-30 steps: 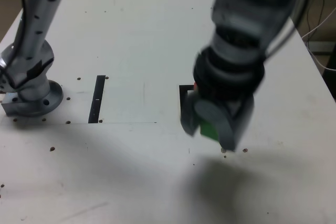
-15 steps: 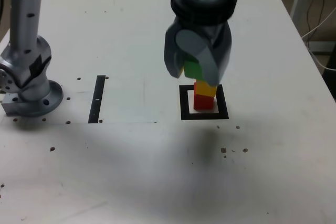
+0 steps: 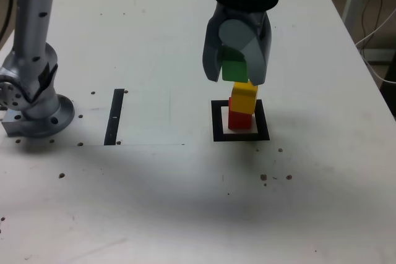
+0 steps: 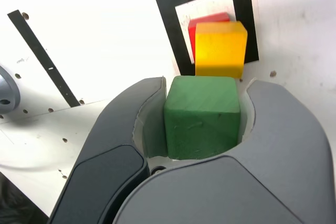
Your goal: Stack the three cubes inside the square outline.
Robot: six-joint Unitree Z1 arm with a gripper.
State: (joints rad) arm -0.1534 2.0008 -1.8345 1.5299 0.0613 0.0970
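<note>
The robot's gripper needs to release the green cube on top of the yellow cube (image 3: 245, 79) (image 4: 220, 55), so that the green cube becomes the highest of the stack.
A red cube (image 3: 240, 120) sits inside the square outline (image 3: 216, 122) and a yellow cube (image 3: 244, 97) rests on top of it, slightly askew. My gripper (image 3: 236, 69) is shut on the green cube (image 3: 234, 70), which hangs just above and a little to the exterior view's left of the yellow cube. In the wrist view the green cube (image 4: 202, 116) is clamped between both jaws of the gripper (image 4: 202, 124), with the yellow cube (image 4: 220, 49), a sliver of the red cube (image 4: 202, 23) and the square outline (image 4: 170, 22) beyond it.
A narrow black strip (image 3: 115, 117) lies on the white table (image 3: 154, 202) left of the outline in the exterior view. The arm's grey base (image 3: 34, 100) stands at the exterior view's left edge. Small holes dot the tabletop.
The gripper, with the green cube in it, moved back from nearer the camera and has shifted slightly to the exterior view's left, now over the red and yellow stack.
</note>
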